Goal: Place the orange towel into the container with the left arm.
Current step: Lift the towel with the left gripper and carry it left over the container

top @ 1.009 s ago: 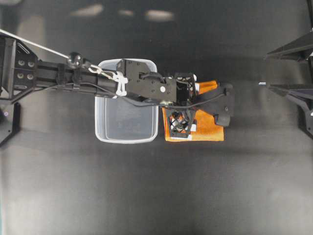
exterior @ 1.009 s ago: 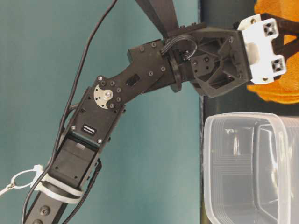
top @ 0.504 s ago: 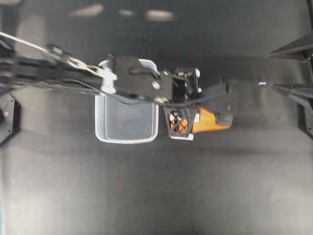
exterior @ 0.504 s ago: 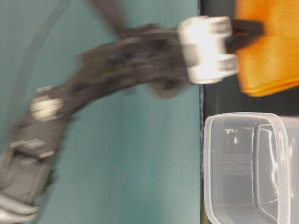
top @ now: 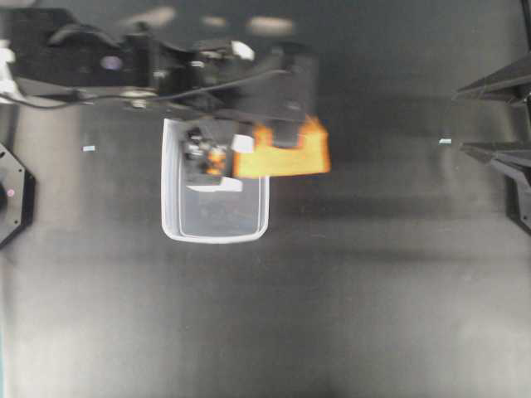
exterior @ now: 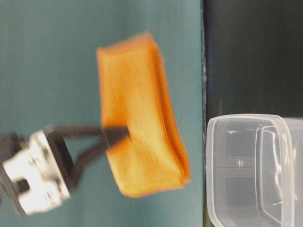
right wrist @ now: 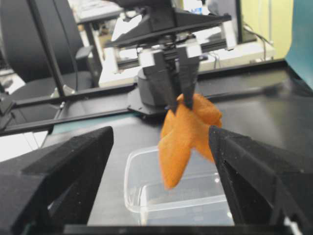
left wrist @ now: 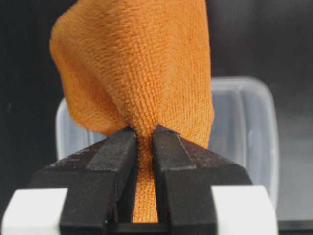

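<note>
The robot's left gripper needs to release the orange towel above the middle of the clear container's bottom [top: 217, 172], inside the container's sides.
My left gripper [top: 236, 157] is shut on the orange towel [top: 286, 156] and holds it in the air, partly over the container's right edge in the overhead view. The towel hangs folded from the fingertips; it also shows in the table-level view [exterior: 137, 118], the left wrist view [left wrist: 139, 63] and the right wrist view [right wrist: 188, 129]. The container [top: 214, 235] is a clear tub standing empty on the black table, below and behind the towel [left wrist: 249, 122]. My right gripper [top: 452, 120] is open and empty at the far right, its fingers [right wrist: 58, 181] facing the tub [right wrist: 134, 169].
The black table [top: 274, 315] stretches around the tub. A teal backdrop [exterior: 57, 56] fills the table-level view. Small pale specks [top: 89, 148] lie on the table. An arm mount [top: 12, 195] sits at the left edge.
My left gripper has lifted the orange towel off the table beside the tub and carried it leftward and up, so it now hangs over the tub's edge. The right arm has not moved.
</note>
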